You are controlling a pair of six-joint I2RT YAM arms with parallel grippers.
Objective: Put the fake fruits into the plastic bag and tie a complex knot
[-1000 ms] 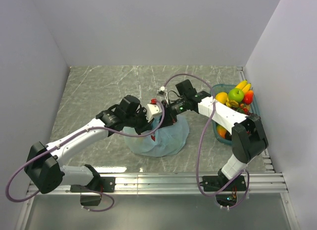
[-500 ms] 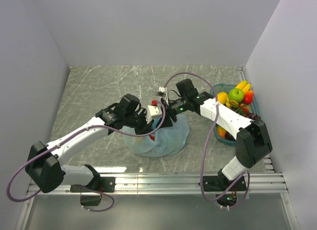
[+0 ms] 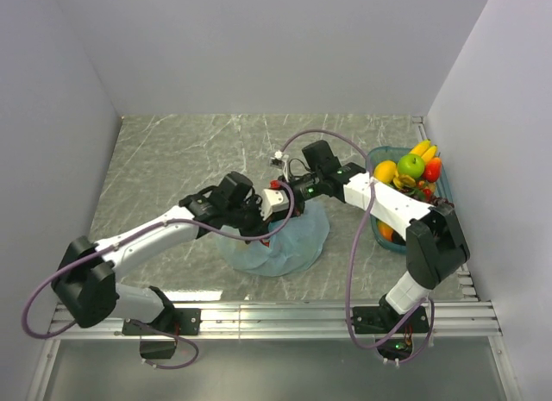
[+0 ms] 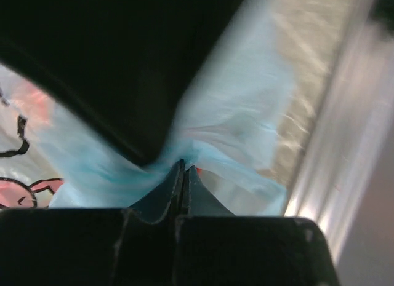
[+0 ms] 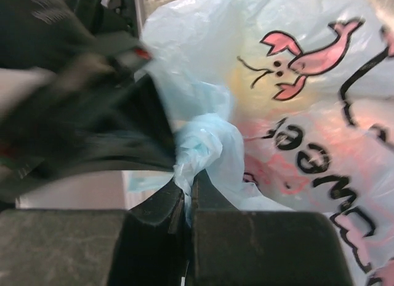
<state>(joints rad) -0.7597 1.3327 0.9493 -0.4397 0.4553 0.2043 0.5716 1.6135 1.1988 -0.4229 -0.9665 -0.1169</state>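
My left gripper meets my right gripper at the same twisted bunch of the bag, so my right gripper will open, back off and take the bag [image 5: 237,175] beside the bunch.
The light-blue plastic bag [image 3: 289,237] lies bulging in the middle of the table, with a pink printed graphic [image 5: 308,58] on its side. My left gripper [image 4: 184,168] is shut on a gathered fold of the bag [image 4: 234,138]. My right gripper [image 5: 188,184] is shut on a twisted bunch of the bag's handle [image 5: 200,147]. In the top view the two grippers meet, left [image 3: 263,213] and right [image 3: 289,196], at the bag's top. Fake fruits [image 3: 410,170], among them a banana, a green apple and red pieces, are piled in the teal tray [image 3: 377,228] at the right.
The teal tray stands against the right wall [image 3: 500,159]. A small white part of the right gripper shows behind the bag. A metal rail [image 3: 302,313] runs along the near edge. The left arm's purple cable [image 3: 34,306] loops at the near left.
The left gripper has moved right toward the right gripper, and both now meet closer together over the bag's top. The right gripper has barely moved.
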